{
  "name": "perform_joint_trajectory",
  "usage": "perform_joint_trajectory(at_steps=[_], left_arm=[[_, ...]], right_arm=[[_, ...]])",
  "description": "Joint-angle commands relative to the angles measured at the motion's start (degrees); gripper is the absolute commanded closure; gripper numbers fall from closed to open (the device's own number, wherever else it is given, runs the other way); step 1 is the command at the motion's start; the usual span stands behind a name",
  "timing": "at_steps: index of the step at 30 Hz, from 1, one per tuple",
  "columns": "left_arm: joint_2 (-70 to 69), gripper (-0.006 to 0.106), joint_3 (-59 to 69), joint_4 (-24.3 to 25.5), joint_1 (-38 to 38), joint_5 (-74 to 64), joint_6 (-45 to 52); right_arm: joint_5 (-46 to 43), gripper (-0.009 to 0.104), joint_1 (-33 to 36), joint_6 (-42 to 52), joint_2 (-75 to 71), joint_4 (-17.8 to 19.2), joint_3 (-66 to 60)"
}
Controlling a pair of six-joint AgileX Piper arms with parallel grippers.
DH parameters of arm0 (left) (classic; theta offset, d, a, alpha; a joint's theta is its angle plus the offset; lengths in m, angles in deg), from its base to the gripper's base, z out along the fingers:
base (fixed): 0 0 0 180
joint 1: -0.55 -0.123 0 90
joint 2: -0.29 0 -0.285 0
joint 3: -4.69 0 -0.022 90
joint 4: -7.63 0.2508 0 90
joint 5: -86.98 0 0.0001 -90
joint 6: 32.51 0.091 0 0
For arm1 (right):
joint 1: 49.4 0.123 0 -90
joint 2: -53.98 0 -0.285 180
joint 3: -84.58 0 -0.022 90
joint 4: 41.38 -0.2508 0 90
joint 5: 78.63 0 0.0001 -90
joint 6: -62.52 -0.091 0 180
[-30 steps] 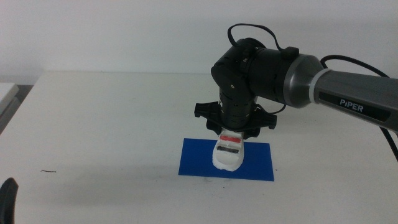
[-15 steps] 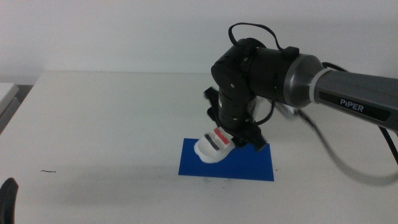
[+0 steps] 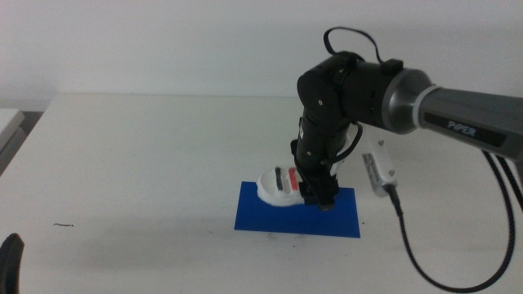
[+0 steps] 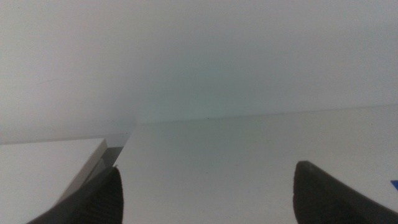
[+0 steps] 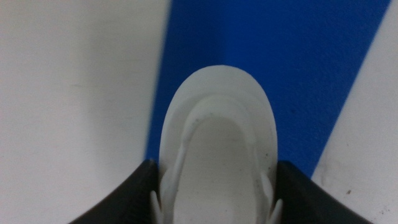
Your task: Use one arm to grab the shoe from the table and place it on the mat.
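Note:
The robot's right gripper should put the white shoe down just off the blue mat's middle (image 3: pixel 287 203), away from the black cable.
The white shoe (image 3: pixel 280 184) with black and red straps is held upright, sole down, toe to the left, over the far left part of the blue mat (image 3: pixel 261 214). My right gripper (image 3: pixel 317 194) comes down from above and is shut on the shoe's heel end. In the right wrist view the shoe (image 5: pixel 217 143) fills the gap between the two dark jaws of my right gripper (image 5: pixel 217 208), with the mat (image 5: pixel 298 74) under it. I cannot tell whether the shoe touches the mat. My left gripper (image 3: pixel 10 260) waits at the table's near left corner, open (image 4: pixel 205 193) and holding nothing.
The white table (image 3: pixel 147 155) spreads wide around the mat. A small dark mark (image 3: pixel 64 224) lies near the front left. The right arm's black cable (image 3: pixel 404 229) hangs down to the right of the mat. A white object (image 3: pixel 8 122) stands beyond the table's left edge.
The right wrist has turned, swinging the shoe from toe-toward-the-camera to toe-left. The gripper has shifted slightly right, and the cable now hangs lower. The left gripper has not moved.

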Motion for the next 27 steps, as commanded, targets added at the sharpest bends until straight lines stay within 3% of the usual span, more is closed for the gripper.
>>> perform_joint_trajectory(at_steps=[1,7,22,27], left_arm=[[0.28,0.007,0.02,-0.23,0.01,0.7,-0.08],[0.28,0.007,0.02,-0.23,0.01,0.7,-0.08],[0.28,0.007,0.02,-0.23,0.01,0.7,-0.08],[0.28,0.007,0.02,-0.23,0.01,0.7,-0.08]], right_arm=[[0.41,0.082,-0.78,-1.41,1.11,-2.68,-0.01],[-1.31,0.082,-1.95,-1.41,3.05,-7.16,-0.01],[-3.52,0.082,-2.95,-1.41,5.09,-7.03,-0.01],[-4.52,0.072,-2.95,-1.41,5.22,-7.93,-0.01]])
